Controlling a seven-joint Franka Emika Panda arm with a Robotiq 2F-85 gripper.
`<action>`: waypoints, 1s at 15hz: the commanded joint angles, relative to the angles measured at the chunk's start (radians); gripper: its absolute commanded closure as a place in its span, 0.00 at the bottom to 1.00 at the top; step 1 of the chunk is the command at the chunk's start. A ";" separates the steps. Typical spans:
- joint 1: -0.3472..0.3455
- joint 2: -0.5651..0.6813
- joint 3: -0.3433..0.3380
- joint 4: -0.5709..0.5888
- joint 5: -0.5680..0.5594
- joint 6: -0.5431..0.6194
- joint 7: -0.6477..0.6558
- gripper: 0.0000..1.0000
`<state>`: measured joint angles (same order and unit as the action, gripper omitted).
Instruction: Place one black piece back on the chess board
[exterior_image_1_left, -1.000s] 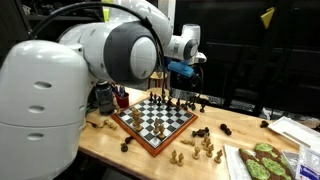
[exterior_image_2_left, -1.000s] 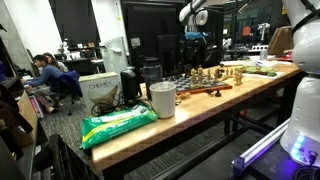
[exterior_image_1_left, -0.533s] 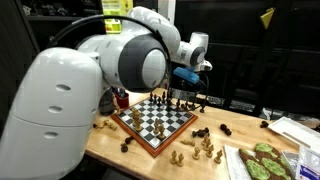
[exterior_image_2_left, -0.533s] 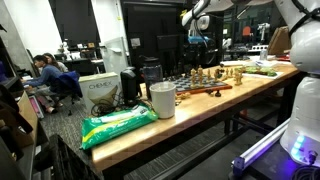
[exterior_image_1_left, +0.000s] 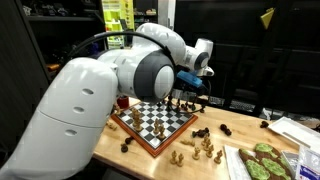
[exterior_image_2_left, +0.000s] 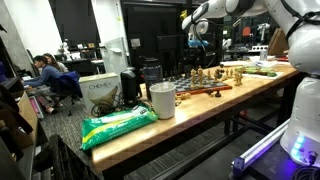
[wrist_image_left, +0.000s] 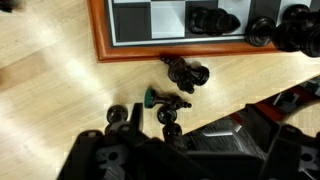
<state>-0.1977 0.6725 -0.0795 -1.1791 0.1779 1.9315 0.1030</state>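
Note:
The robot's gripper will close on the top of the standing black piece (exterior_image_1_left: 193, 104) (wrist_image_left: 172, 132) next to the fallen one with the green felt base.
The chess board (exterior_image_1_left: 150, 127) has black and white squares and a reddish-brown frame, and stands on the wooden table; it also shows in an exterior view (exterior_image_2_left: 208, 88). My gripper (exterior_image_1_left: 191, 90) hangs above the board's far edge, clear of the pieces. In the wrist view the board's frame corner (wrist_image_left: 101, 35) is at the top. Two black pieces (wrist_image_left: 186, 72) lie toppled on the table beside the frame, one with a green felt base (wrist_image_left: 152, 98). Other black pieces (wrist_image_left: 213, 19) stand on the board. My gripper (wrist_image_left: 186, 152) looks open and empty above them.
Light wooden pieces (exterior_image_1_left: 203, 148) lie off the board near the table's front edge. A few dark pieces (exterior_image_1_left: 126, 145) lie at its near corner. A white cup (exterior_image_2_left: 162, 100) and a green bag (exterior_image_2_left: 118, 123) sit further along the table. A patterned tray (exterior_image_1_left: 262, 162) is nearby.
The arm has swung round and carried the gripper a little further along the board's far edge. No piece has moved.

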 joint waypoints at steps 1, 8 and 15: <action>-0.028 0.071 0.019 0.122 0.024 -0.076 -0.020 0.00; -0.054 0.170 0.041 0.272 0.024 -0.153 -0.051 0.00; -0.059 0.249 0.058 0.365 0.017 -0.161 -0.109 0.00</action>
<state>-0.2411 0.8784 -0.0370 -0.8868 0.1813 1.8009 0.0242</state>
